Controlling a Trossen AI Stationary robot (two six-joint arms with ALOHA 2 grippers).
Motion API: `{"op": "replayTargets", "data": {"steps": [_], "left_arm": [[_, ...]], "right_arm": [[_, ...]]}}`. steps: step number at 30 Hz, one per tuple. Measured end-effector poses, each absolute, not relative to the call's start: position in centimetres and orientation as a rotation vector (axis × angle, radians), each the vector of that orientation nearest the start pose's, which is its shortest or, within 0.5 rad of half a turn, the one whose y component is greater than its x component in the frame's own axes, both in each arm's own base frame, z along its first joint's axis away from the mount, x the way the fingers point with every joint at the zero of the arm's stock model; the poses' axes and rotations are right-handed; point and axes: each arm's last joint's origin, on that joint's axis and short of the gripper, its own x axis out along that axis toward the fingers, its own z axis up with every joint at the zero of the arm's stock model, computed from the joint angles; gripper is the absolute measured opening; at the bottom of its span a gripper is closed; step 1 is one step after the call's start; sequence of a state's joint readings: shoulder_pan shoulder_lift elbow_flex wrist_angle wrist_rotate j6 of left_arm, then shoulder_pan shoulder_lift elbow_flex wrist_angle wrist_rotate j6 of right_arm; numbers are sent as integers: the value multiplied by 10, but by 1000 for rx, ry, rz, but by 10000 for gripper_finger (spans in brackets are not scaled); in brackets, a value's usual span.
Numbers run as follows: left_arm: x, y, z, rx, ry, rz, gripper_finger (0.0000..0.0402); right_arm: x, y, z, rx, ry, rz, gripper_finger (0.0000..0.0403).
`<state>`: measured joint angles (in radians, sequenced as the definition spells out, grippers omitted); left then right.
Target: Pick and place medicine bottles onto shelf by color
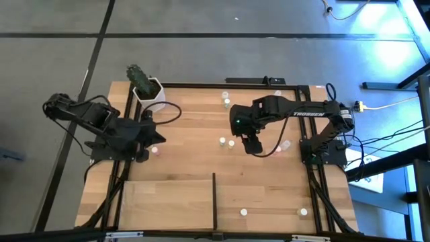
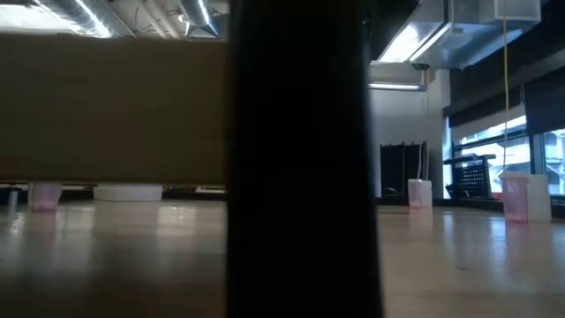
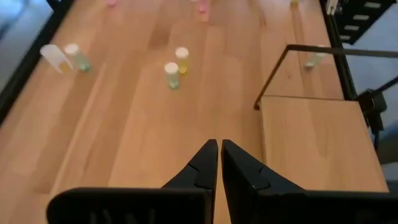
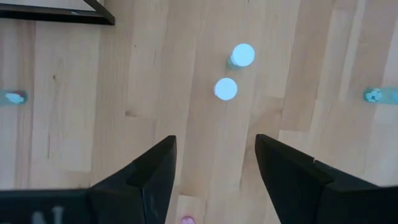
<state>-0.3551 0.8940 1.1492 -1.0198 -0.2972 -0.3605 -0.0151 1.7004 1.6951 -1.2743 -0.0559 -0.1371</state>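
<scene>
The white cap [image 1: 231, 143] [image 4: 226, 89] of the nearer medicine bottle in the side-by-side pair will be gripped by my right gripper, and its farther neighbour will stay standing.
Several tiny white-capped medicine bottles stand scattered on the wooden tabletop. Two of them [image 4: 225, 88] [image 4: 242, 55] stand side by side just ahead of my right gripper [image 4: 214, 163], which hangs open above the table's middle [image 1: 251, 146], pointing down, with nothing between its fingers. A pink bottle [image 4: 185, 219] shows at the picture's edge below it. My left gripper [image 3: 219, 149] is shut and empty, raised over the table's left side [image 1: 152, 138], slanting down toward two bottles [image 3: 171, 73] farther off. The shelf [image 1: 168, 198], a paler raised panel with a thin black divider [image 1: 214, 198], lies at the near left.
A white pot with a cactus [image 1: 146, 87] stands at the far left corner. More bottles stand near the far edge [image 1: 226, 102], the near right [image 1: 304, 212] and by the left arm [image 1: 154, 149]. In the low view a black upright [image 2: 300, 159] blocks the middle.
</scene>
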Motion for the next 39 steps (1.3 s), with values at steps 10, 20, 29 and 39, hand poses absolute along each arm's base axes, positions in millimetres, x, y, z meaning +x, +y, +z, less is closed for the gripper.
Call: {"op": "replayTargets", "data": {"steps": [10, 20, 29, 39], "left_arm": [[140, -42, 363, -78, 720, 77, 14], [140, -42, 363, -79, 719, 79, 14], [140, -42, 363, -79, 719, 79, 14], [140, -42, 363, -79, 719, 79, 14]], "right_arm": [[327, -3, 331, -73, 1272, 122, 220], [331, -3, 333, -76, 1232, 119, 220], [333, -3, 333, -47, 1211, 108, 220], [335, -4, 333, -75, 1195, 80, 263]]}}
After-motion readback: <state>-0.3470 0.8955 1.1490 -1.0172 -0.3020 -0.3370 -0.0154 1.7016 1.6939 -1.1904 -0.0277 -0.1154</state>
